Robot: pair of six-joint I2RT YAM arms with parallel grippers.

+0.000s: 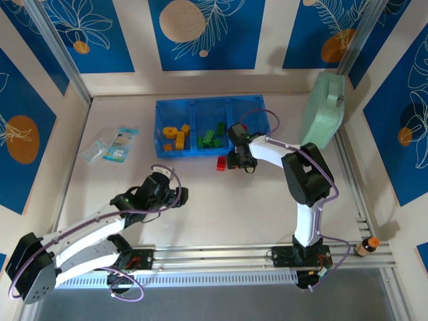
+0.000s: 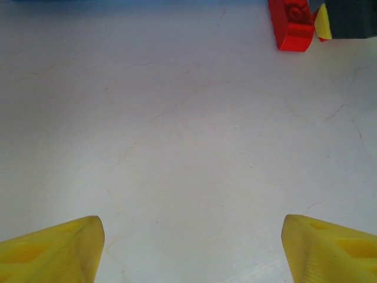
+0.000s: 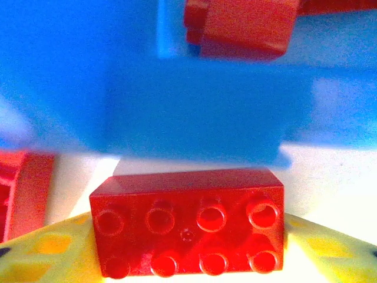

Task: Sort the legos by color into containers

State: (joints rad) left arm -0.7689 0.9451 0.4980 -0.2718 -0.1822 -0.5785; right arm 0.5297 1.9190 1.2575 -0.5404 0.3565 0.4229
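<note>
Next, my right gripper lets go of the red two-by-four lego on the red lego just inside the blue tray's front side [image 1: 246, 139] [image 3: 252, 25].
The blue tray [image 1: 214, 101] lies at the back of the table, with yellow and orange legos [image 1: 175, 137] in its left compartment and green legos [image 1: 211, 138] in the middle one. My right gripper [image 1: 239, 160] hovers just in front of the tray, shut on a red two-by-four lego [image 3: 187, 227] between its yellow fingers [image 3: 41, 253]. The tray wall [image 3: 194, 112] is right ahead, and a red lego [image 3: 241, 23] lies inside. Another red lego [image 1: 221, 164] [image 2: 291, 26] rests on the table beside that gripper. My left gripper [image 1: 175, 197] [image 2: 191, 227] stands open over bare table.
Two clear packets with blue print [image 1: 120, 144] lie at the left. A pale green bag [image 1: 323, 110] leans at the back right, close to the tray's right end. A small bottle with an orange cap [image 1: 366, 246] stands by the right rail.
</note>
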